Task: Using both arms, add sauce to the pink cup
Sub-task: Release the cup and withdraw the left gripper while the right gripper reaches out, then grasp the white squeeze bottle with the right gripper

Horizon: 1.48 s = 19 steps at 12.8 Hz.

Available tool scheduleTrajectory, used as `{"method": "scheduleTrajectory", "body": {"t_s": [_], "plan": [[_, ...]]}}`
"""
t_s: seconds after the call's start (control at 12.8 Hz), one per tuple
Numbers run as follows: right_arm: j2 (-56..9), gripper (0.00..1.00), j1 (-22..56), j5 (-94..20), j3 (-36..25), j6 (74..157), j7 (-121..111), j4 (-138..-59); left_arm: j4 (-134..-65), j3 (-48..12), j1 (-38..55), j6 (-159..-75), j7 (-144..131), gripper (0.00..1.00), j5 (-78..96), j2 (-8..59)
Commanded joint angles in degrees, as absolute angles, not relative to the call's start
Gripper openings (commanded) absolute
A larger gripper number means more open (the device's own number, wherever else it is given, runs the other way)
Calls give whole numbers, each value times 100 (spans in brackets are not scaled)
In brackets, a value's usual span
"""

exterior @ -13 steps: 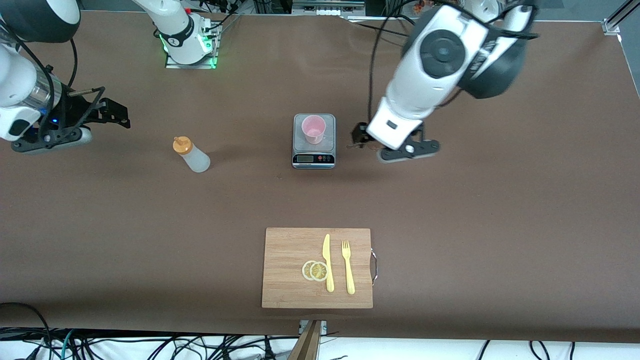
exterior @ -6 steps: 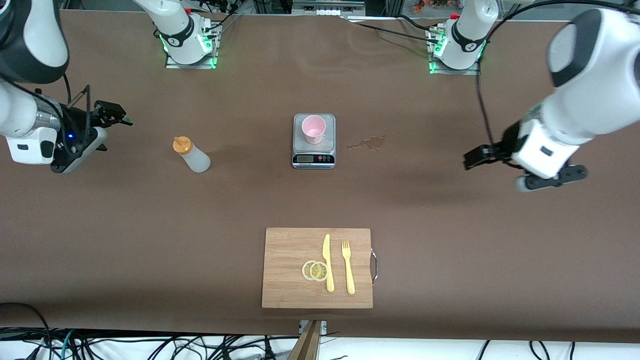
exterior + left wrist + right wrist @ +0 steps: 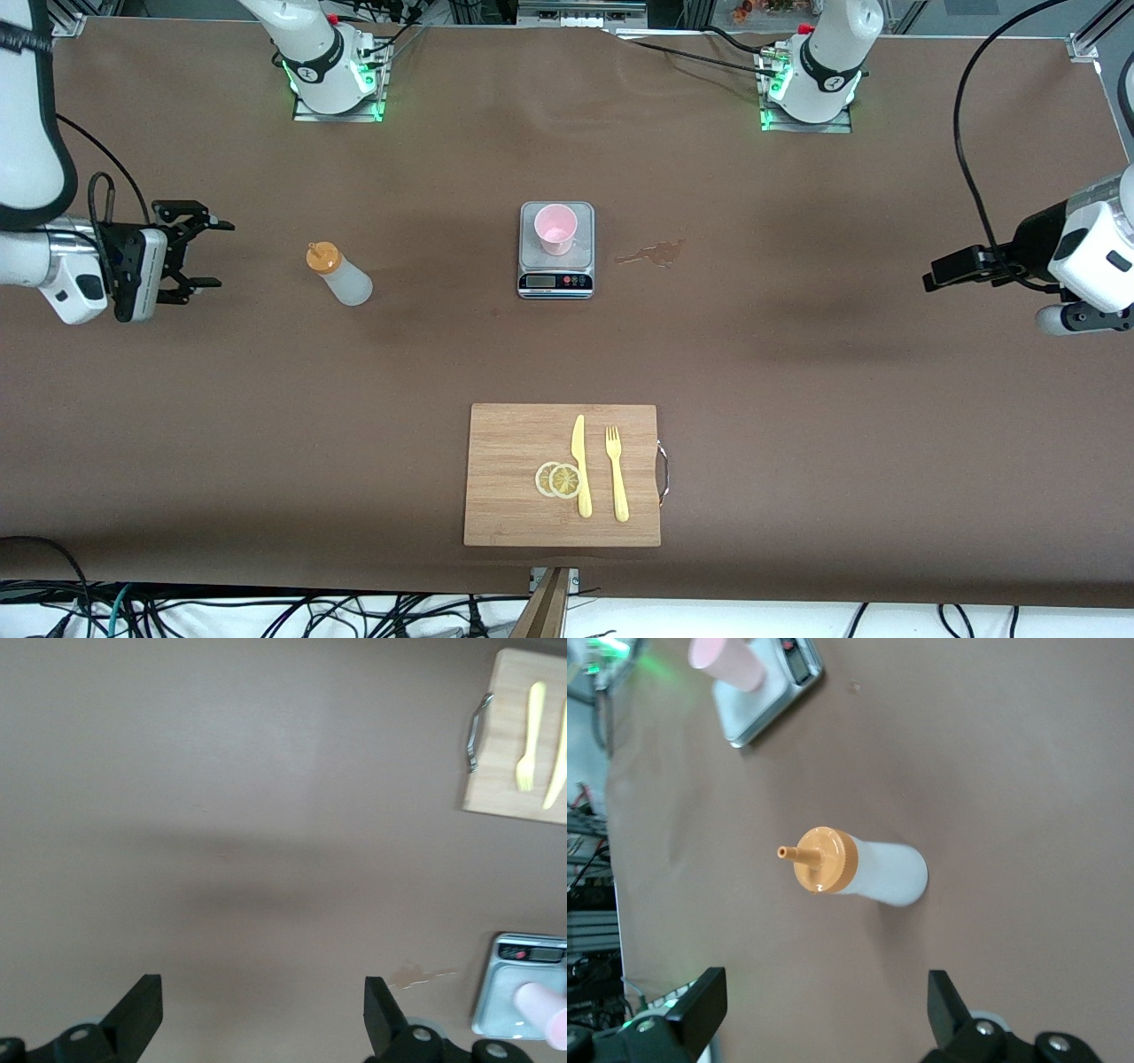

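My right gripper is to close on the whitish body (image 3: 346,282) (image 3: 886,872) of the sauce bottle, below the orange nozzle cap, because the nozzle must stay free for pouring.
The sauce bottle (image 3: 339,273), whitish with an orange nozzle cap, stands on the table toward the right arm's end; it also shows in the right wrist view (image 3: 864,870). The pink cup (image 3: 555,229) stands upright on a small grey scale (image 3: 555,266) at mid-table, and shows in both wrist views (image 3: 728,660) (image 3: 545,1014). My right gripper (image 3: 208,254) (image 3: 824,1005) is open and empty, apart from the bottle, its fingers pointing at it. My left gripper (image 3: 939,273) (image 3: 261,1014) is open and empty over bare table at the left arm's end.
A small wet spill (image 3: 651,255) lies beside the scale toward the left arm's end. A wooden cutting board (image 3: 505,478) with a yellow knife (image 3: 580,465), a yellow fork (image 3: 616,470) and lemon slices (image 3: 558,479) lies nearer the front camera.
The left arm swung from beside the scale out to its own end of the table. The right gripper turned and came lower, now facing the bottle.
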<state>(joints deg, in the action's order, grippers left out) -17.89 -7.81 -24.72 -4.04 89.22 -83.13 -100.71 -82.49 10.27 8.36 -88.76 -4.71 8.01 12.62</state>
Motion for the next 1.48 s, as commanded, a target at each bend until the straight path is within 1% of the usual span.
{"method": "scheduleTrajectory", "body": {"t_s": [0.0, 0.39, 0.62, 0.7, 0.94, 1.02, 1.25, 1.33, 1.41], "plan": [[-2371, 99, -1159, -3057, -343, 8728, -9847, -10028, -8252, 362, 494, -8710, -378, 100, 378, 1090], [-3382, 99, -1476, -3962, -343, 8482, -12423, -10011, -8429, 282, 334, -8648, -334, 100, 422, 984], [-4225, 99, -1477, -4674, -325, 7973, -13601, -9976, -8376, 290, 387, -8561, -325, 100, 387, 1028], [-4393, 99, -1468, -4841, -290, 7867, -13927, -9958, -8350, 281, 361, -8508, -316, 100, 387, 1072], [-4604, 99, -1415, -4939, -238, 7875, -14711, -9958, -8323, 281, 343, -8508, -299, 100, 413, 1099], [-4684, 99, -1398, -5140, -124, 7866, -14922, -9958, -8323, 281, 343, -8508, -308, 100, 422, 1099], [-4808, 99, -1380, -5273, -62, 7901, -15108, -9949, -8323, 290, 343, -8508, -299, 100, 431, 1099], [-4808, 92, -1345, -5369, -62, 7884, -15108, -9958, -8323, 290, 334, -8508, -290, 100, 422, 1107], [-4808, 82, -1293, -5370, -62, 7875, -15108, -9958, -8323, 290, 334, -8508, -290, 100, 422, 1107]]}}
